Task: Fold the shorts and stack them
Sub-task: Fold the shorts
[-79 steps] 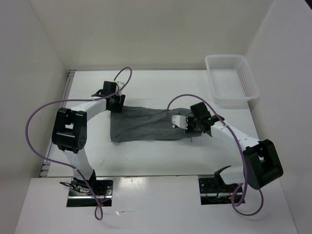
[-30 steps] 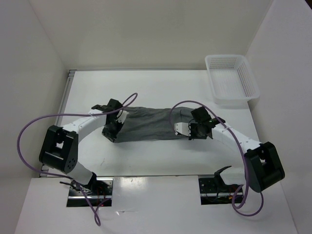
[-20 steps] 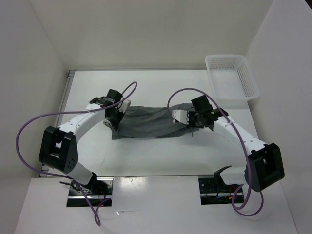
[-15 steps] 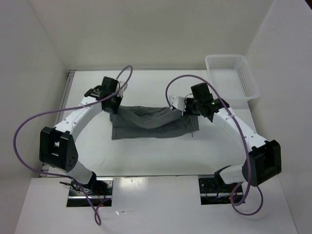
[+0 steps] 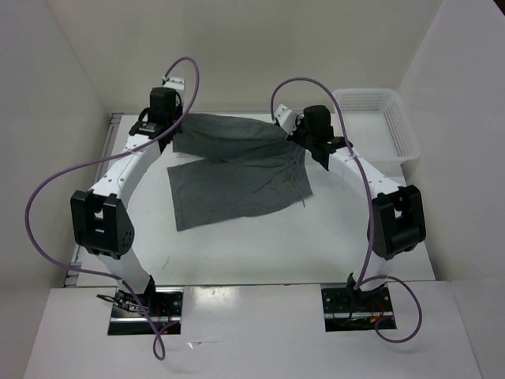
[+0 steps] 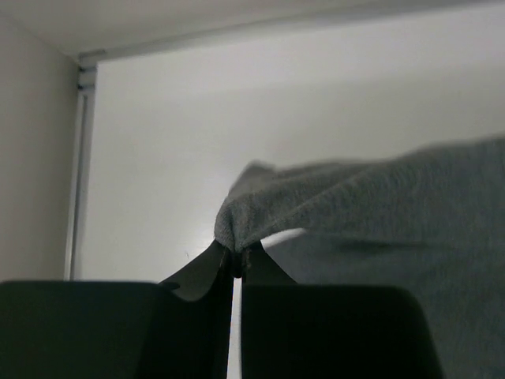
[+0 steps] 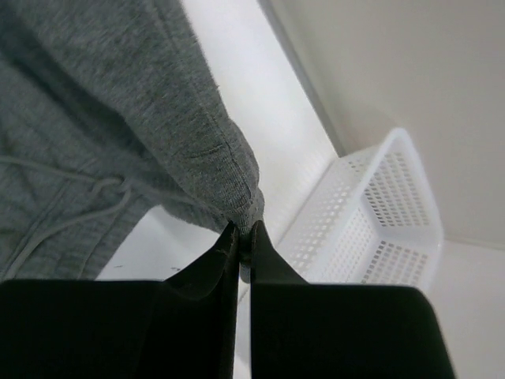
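My right gripper has the grey shorts' raised corner. It will let go of that corner over their near edge (image 5: 304, 198) beside the loose end of the drawstring.
The grey shorts (image 5: 237, 170) hang stretched between both grippers over the far half of the table, their lower part resting on the white surface. My left gripper (image 5: 175, 130) is shut on the shorts' upper left corner (image 6: 237, 217), pinched at the tips (image 6: 234, 254). My right gripper (image 5: 293, 133) is shut on the upper right corner by the hem (image 7: 237, 189), its tips (image 7: 244, 229) tight on the cloth. A drawstring (image 7: 71, 213) dangles from the shorts in the right wrist view.
A white mesh basket (image 5: 375, 126) stands at the far right of the table, close to the right arm, and shows as (image 7: 371, 229) in the right wrist view. Walls enclose the table (image 5: 237, 253) on the left, back and right.
Both grippers have lifted the near edge of the shorts and carried it up and toward the back of the table, unfolding the cloth into a wider hanging sheet.
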Controlling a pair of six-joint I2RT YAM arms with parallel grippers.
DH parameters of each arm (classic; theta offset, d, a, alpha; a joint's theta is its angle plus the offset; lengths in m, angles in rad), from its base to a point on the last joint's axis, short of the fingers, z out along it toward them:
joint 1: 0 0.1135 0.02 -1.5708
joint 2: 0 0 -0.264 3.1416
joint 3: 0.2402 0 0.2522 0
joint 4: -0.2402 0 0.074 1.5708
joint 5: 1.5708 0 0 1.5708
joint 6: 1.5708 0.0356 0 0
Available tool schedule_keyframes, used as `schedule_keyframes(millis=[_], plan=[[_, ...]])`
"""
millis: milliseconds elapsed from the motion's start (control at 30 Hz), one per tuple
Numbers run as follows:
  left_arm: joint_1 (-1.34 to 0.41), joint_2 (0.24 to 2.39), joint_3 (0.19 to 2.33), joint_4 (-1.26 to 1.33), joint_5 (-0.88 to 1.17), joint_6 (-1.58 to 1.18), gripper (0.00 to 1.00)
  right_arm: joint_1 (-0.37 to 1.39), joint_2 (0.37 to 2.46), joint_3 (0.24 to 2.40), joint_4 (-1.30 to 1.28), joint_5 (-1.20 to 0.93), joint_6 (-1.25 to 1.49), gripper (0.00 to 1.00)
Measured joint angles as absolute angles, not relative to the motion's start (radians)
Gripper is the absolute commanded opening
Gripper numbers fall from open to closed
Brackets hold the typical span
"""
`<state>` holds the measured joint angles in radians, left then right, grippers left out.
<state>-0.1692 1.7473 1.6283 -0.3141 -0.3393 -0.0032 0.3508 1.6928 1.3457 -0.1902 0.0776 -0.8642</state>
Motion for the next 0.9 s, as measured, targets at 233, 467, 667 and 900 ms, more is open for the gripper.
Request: schedule_keyframes(millis=[233, 467, 667, 900], plan=[[-0.233, 1.6, 1.309, -0.346, -0.338, -0.002, 0.0, 0.35, 1.639, 1.261, -0.169, 0.101, -0.909, 0.0], [-0.265, 1.373, 0.982, -0.399, -0.333, -0.003, 0.0, 0.408, 1.507, 0.989, -0.212, 0.072, -1.033, 0.0], [-0.332, 1.358, 0.836, -0.434, -0.295, -0.003, 0.0, 0.409, 1.494, 0.878, -0.274, 0.052, -1.096, 0.0], [-0.354, 1.365, 0.803, -0.454, -0.283, -0.003, 0.0, 0.41, 1.47, 0.852, -0.282, 0.046, -1.114, 0.0]])
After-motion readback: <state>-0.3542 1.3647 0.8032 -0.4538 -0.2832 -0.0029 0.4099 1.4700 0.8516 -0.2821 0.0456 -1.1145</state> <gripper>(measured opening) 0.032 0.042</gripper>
